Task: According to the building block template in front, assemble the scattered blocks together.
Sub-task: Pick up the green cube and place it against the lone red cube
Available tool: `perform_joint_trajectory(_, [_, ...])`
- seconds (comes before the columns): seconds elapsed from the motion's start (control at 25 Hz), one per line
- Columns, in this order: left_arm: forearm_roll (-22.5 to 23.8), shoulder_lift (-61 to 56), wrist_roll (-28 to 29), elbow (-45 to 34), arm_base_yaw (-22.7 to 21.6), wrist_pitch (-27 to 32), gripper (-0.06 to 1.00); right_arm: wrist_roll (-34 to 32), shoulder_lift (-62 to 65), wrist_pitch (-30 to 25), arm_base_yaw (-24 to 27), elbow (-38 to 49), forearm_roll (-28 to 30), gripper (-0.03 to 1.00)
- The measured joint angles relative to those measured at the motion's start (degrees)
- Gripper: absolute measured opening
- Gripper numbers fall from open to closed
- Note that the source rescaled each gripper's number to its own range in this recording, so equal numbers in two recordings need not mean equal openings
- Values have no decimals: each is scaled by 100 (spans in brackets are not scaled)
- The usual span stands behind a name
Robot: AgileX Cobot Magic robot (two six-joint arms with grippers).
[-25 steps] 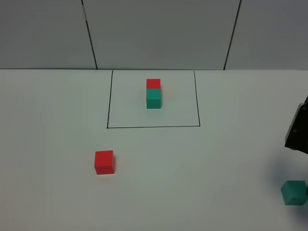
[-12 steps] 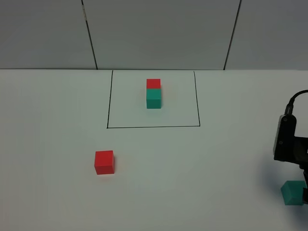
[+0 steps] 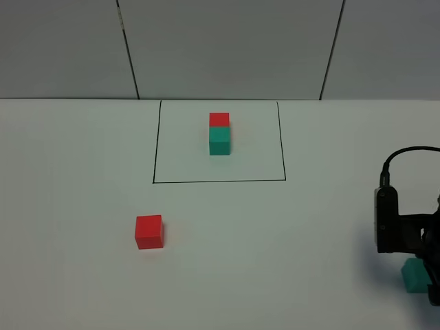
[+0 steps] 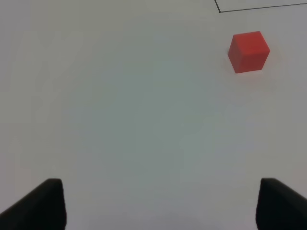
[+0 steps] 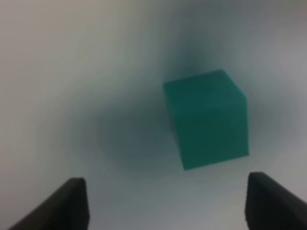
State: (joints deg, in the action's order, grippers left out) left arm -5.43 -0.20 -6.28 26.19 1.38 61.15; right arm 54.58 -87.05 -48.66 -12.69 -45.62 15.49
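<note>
My right gripper needs to grab the scattered teal cube outside the black outline next, with its fingers closing on the teal cube's opposite sides [image 3: 415, 276] [image 5: 210, 133].
The building block template [image 3: 219, 130] is a red cube joined to a teal cube inside a thin black outline at the table's far middle. Of the scattered blocks, the red cube [image 3: 149, 232] [image 4: 248, 51] lies at the front left, and the teal cube [image 3: 413, 276] [image 5: 207, 118] lies at the front right edge. My right gripper [image 5: 172, 203] hangs open just above the teal cube, which sits ahead of the fingertips and a little to one side. Its arm [image 3: 393, 223] partly covers that cube. My left gripper [image 4: 163, 206] is open over bare table, well short of the red cube.
The table [image 3: 82, 172] is plain white, with a grey panelled wall [image 3: 227, 48] behind it. The black outline [image 3: 218, 181] frames the template. Nothing else stands on the surface.
My right arm has come in from the right edge, leftward and down over the teal cube, now partly covering it. The cubes have not moved.
</note>
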Motion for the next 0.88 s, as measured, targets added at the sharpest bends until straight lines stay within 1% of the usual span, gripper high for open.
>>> perform_joint_trajectory(0.16, [0,0,0,0,0,0,78,7,-189,346,0,0,86,78])
perform_joint_trajectory(0.36, [0,0,0,0,0,0,78,7,-505,440,0,-6,261,78])
perform_joint_trajectory(0.44, [0,0,0,0,0,0,78,7,-603,571,17,-6,367,78])
perform_joint_trajectory(0.64, [0,0,0,0,0,0,78,43,-828,788,314,-53,509,78])
perform_joint_trajectory(0.88, [0,0,0,0,0,0,78,393,-1025,977,563,-55,486,78])
